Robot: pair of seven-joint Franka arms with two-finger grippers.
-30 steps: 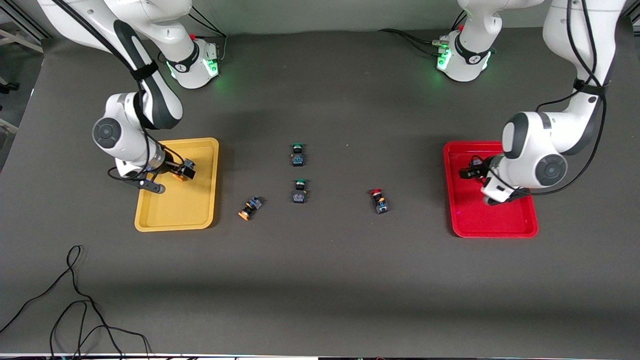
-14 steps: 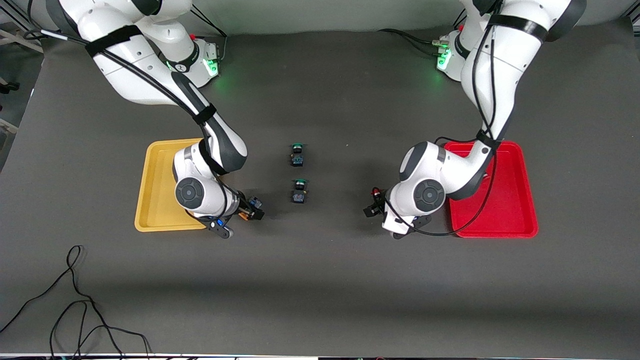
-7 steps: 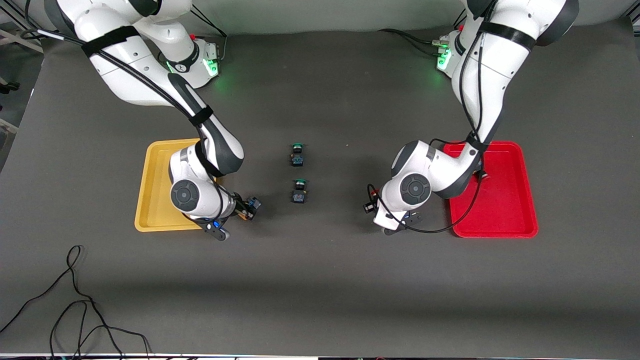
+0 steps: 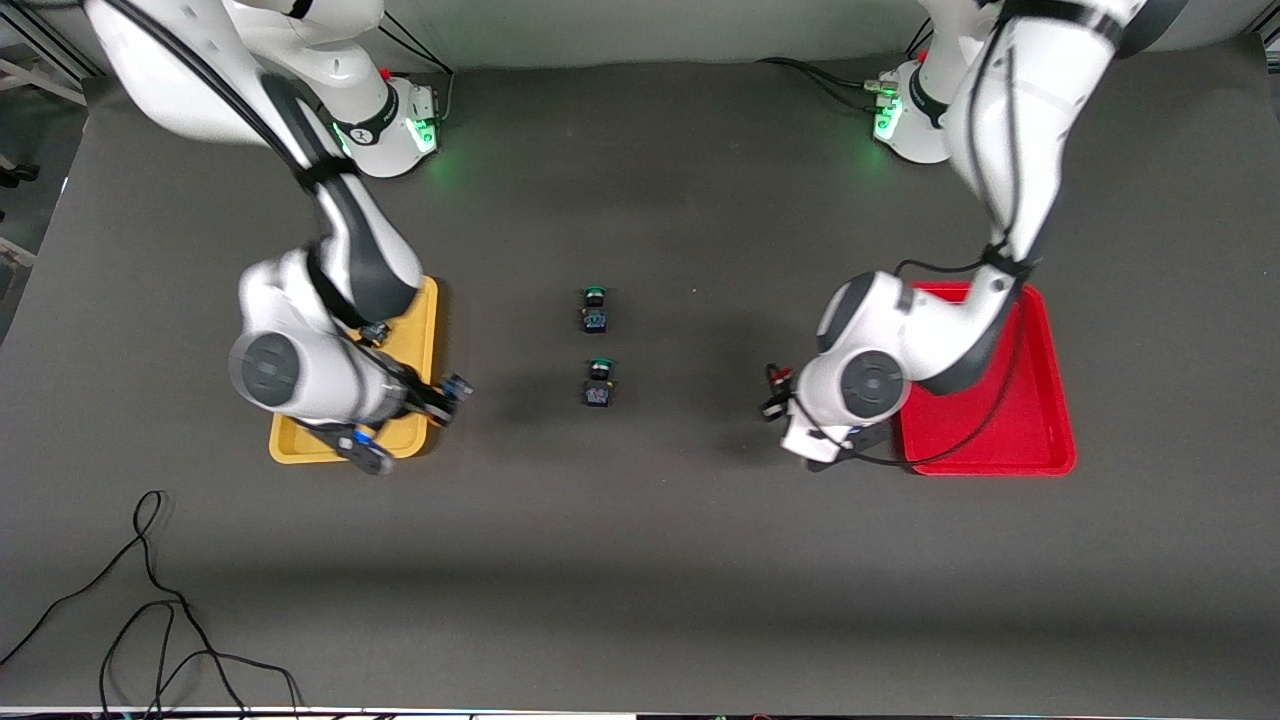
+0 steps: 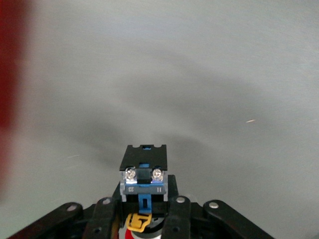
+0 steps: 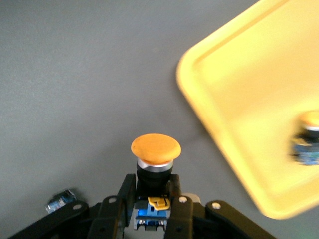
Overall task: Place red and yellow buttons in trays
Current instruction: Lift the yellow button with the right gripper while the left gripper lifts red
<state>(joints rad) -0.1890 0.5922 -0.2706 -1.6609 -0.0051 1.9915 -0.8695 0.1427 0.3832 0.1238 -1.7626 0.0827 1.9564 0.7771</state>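
Note:
The red button, now over the table beside the red tray, will be released by my left gripper a little beyond the middle of the red tray (image 4: 993,407), on the side away from my arm bases.
My right gripper (image 4: 443,398) is shut on a yellow button (image 6: 155,149), its orange cap pointing away from the wrist, and holds it up in the air by the yellow tray's (image 4: 415,330) rim. A second yellow button (image 6: 309,142) lies in that tray (image 6: 249,94). My left gripper (image 4: 775,393) is shut on a red button (image 5: 144,174), with a bit of red cap showing between the fingers, and holds it over the table beside the red tray (image 4: 1040,400). The left arm hides part of the red tray; no other red button shows.
Two green-capped switches (image 4: 595,309) (image 4: 598,382) stand on the dark mat midway between the trays. A black cable (image 4: 150,600) lies loose near the front corner at the right arm's end.
Both grippers have lifted off the mat with their buttons. The right one moved toward the yellow tray, the left one a little toward the red tray.

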